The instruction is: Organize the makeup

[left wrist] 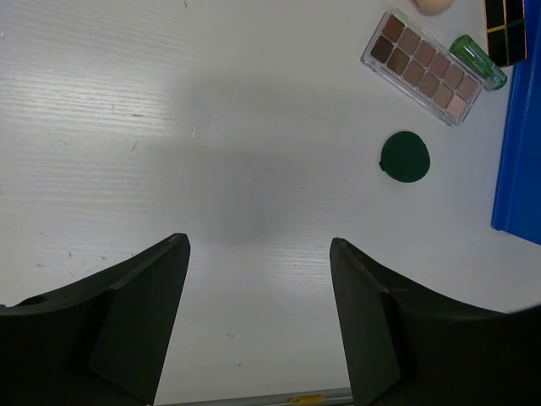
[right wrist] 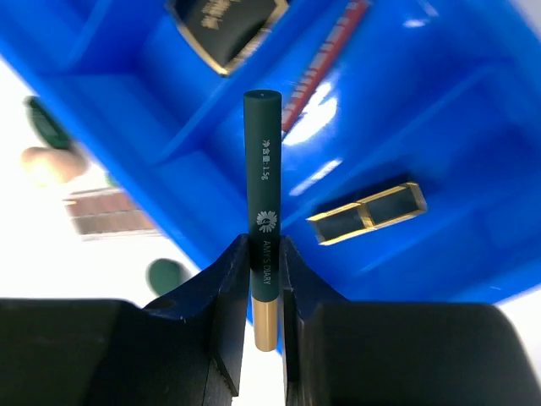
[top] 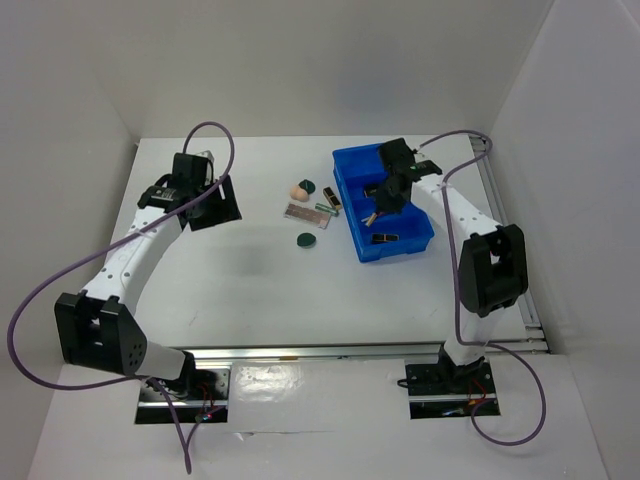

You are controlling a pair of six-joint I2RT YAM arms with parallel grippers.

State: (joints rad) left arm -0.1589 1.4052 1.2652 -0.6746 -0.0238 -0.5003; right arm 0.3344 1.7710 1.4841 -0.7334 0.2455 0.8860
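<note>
The slim dark green pencil will go down from my right gripper in the blue tray (top: 376, 215) (right wrist: 265, 123) between the dark square compact and the slim red pencil.
My right gripper (right wrist: 264, 245) is shut on a slim dark green pencil with a gold end (right wrist: 262, 152) and holds it above the blue tray (right wrist: 439, 127). In the tray lie a black-and-gold lipstick (right wrist: 368, 213), a dark square compact (right wrist: 226, 25) and a slim red pencil (right wrist: 325, 68). On the table left of the tray are a brownish palette (left wrist: 421, 68), a peach sponge (top: 298, 191), two dark green round compacts (top: 309, 186) (left wrist: 405, 157), a green tube (left wrist: 478, 62) and another lipstick (left wrist: 505, 30). My left gripper (left wrist: 259, 245) hangs open over bare table, well left of the makeup.
The blue tray (top: 352, 165) stands at the back right, with its left edge (left wrist: 517, 161) close to the loose makeup. White walls close in the table on three sides. A metal rail runs along the near edge.
</note>
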